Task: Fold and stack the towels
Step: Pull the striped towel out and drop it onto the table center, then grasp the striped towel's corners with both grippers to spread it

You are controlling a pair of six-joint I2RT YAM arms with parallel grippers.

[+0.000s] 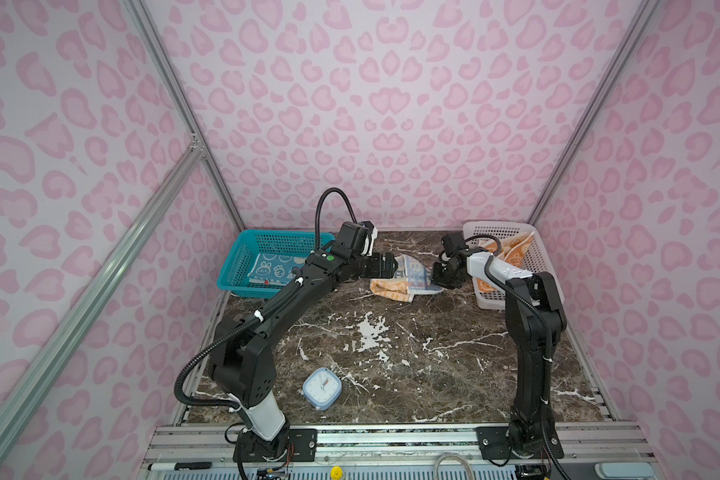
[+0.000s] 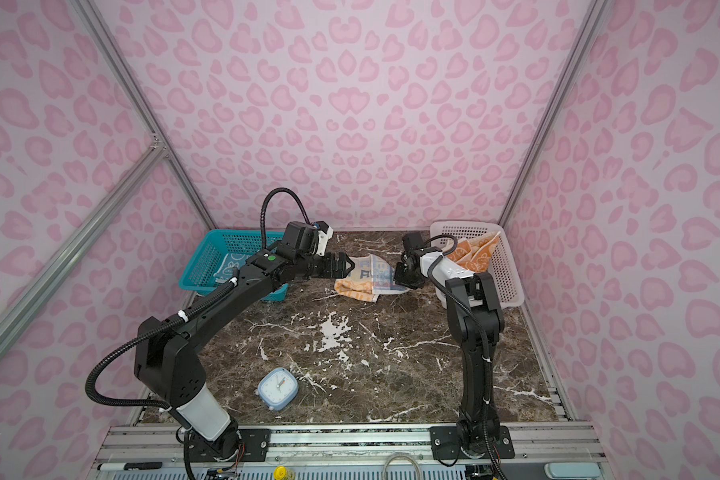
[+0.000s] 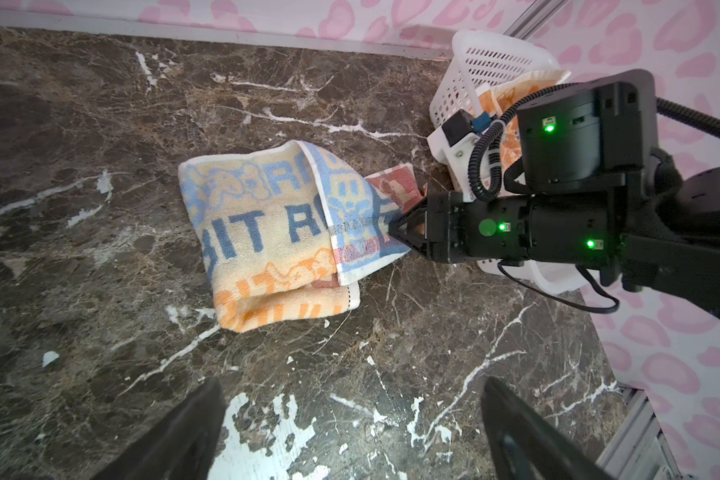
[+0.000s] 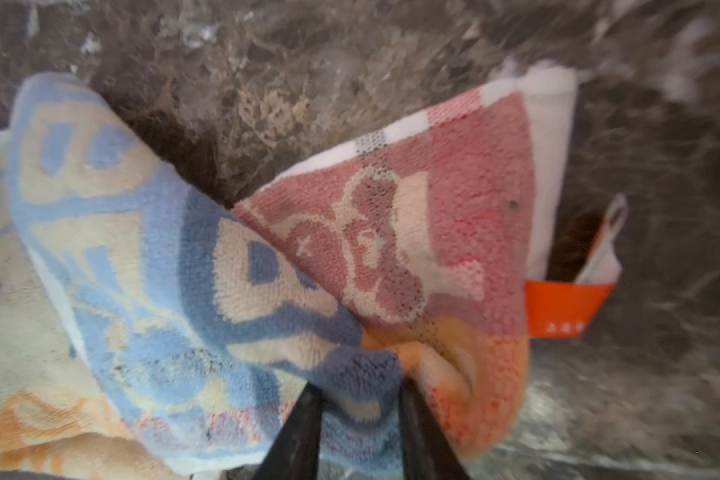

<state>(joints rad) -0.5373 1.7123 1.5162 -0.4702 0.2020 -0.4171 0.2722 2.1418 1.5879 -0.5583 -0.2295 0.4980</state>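
Note:
The towel's blue fold is pinched in my right gripper short of its red end, so I will open it and take the red end point(image 4: 529, 260) next to the orange label before I lift.
The striped towel point(image 1: 404, 279) point(image 2: 366, 281) with RABBIT lettering lies loosely folded at the back middle of the marble table. My right gripper point(image 4: 358, 386) point(image 1: 440, 277) is shut on a bunched corner of it, low at its right edge; the left wrist view shows that grip point(image 3: 395, 230) on the towel point(image 3: 275, 237). My left gripper point(image 3: 352, 382) point(image 1: 391, 266) hovers open just left of the towel, holding nothing. A blue towel point(image 1: 273, 268) lies in the teal basket. An orange-and-cream towel point(image 1: 512, 249) lies in the white basket.
The teal mesh basket point(image 1: 235, 266) stands at the back left and the white mesh basket point(image 1: 499, 230) at the back right, just behind the right arm. A small pale-blue clock point(image 1: 321, 388) lies near the front left. Pink patterned walls close in three sides.

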